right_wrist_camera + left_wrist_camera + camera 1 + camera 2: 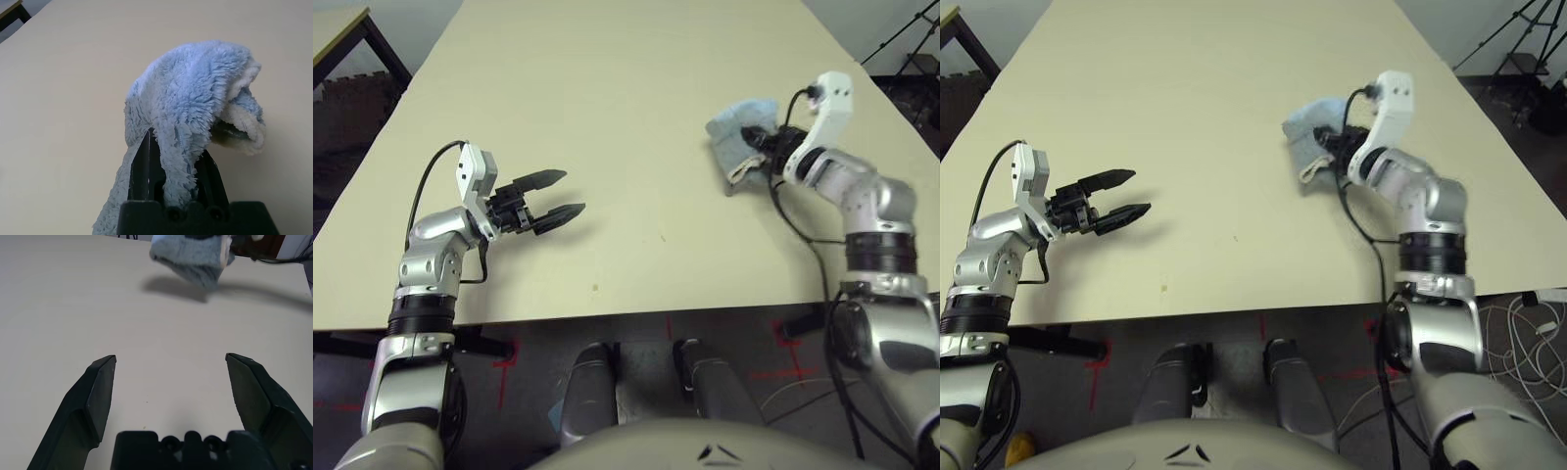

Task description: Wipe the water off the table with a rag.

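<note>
Next, I release the rag, now bunched above the pale table, with my right gripper on the pale table, closer to the table's side edge (800,170) near the tripod legs.
The rag (736,132), a fuzzy light blue cloth with a whitish hem, is bunched on the right side of the pale table (607,78). My right gripper (761,144) is shut on the rag (195,98), which drapes over both black fingers (145,164). In the left wrist view the rag (190,259) casts a shadow just under it; I cannot tell whether its lowest corner touches the table. My left gripper (570,193) hovers open and holds nothing near the table's left front, well apart from the rag. The water is hidden from me.
A tiny dark speck (595,288) lies near the front edge of the table. A small tan table with a black frame (337,29) stands at the far left. Tripod legs (901,39) and floor cables (1528,323) are on the right.
</note>
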`<action>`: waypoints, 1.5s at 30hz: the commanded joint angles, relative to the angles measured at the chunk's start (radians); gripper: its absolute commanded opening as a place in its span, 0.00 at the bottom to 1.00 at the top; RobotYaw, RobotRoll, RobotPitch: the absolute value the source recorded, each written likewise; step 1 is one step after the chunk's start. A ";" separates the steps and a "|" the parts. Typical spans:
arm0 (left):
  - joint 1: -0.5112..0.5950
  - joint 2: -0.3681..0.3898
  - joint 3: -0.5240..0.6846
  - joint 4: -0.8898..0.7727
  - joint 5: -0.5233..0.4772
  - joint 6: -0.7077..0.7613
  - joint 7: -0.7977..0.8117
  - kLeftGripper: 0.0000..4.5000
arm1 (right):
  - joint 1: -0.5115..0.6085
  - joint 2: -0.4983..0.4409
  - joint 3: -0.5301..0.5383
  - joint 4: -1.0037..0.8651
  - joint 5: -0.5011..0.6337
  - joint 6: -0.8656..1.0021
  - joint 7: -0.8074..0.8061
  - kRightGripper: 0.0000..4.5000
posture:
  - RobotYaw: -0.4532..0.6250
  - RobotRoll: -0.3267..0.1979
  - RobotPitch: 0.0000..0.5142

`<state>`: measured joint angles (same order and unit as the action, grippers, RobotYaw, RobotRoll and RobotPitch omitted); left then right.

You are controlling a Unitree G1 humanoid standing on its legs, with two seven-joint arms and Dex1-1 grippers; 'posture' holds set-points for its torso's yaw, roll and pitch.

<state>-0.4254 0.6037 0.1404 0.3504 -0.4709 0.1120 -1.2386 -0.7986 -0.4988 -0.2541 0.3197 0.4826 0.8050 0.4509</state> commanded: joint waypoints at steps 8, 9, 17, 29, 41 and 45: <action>-0.018 -0.008 -0.011 0.036 0.017 -0.017 -0.010 1.00 | 0.024 -0.065 0.006 0.183 -0.065 -0.075 0.075 0.02 | 0.30 0.62 0.25; -0.018 -0.008 -0.011 0.036 0.017 -0.017 -0.010 1.00 | 0.028 -0.062 0.006 0.191 -0.070 -0.080 0.076 0.02 | 0.30 0.62 0.25; -0.014 -0.001 -0.011 0.025 0.017 -0.012 -0.010 1.00 | 0.043 -0.057 0.016 0.351 -0.173 -0.242 0.033 0.02 | 0.30 0.62 0.26; -0.005 0.012 -0.007 0.011 0.014 -0.004 -0.009 1.00 | 0.060 -0.085 0.099 0.439 -0.334 -0.404 0.012 0.31 | 0.31 0.62 0.27; -0.011 0.016 0.023 0.024 0.012 -0.022 0.025 1.00 | 0.118 -0.162 0.019 0.197 -0.309 -0.450 -0.014 1.00 | 0.30 0.62 0.27; -0.023 -0.016 0.072 0.044 0.019 -0.081 0.130 1.00 | 0.115 -0.095 -0.093 0.177 -0.205 -0.564 -0.016 1.00 | 0.30 0.62 0.27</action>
<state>-0.4377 0.5964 0.1848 0.3731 -0.4670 0.0614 -1.1595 -0.6939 -0.6134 -0.3088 0.5127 0.2300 0.2815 0.4330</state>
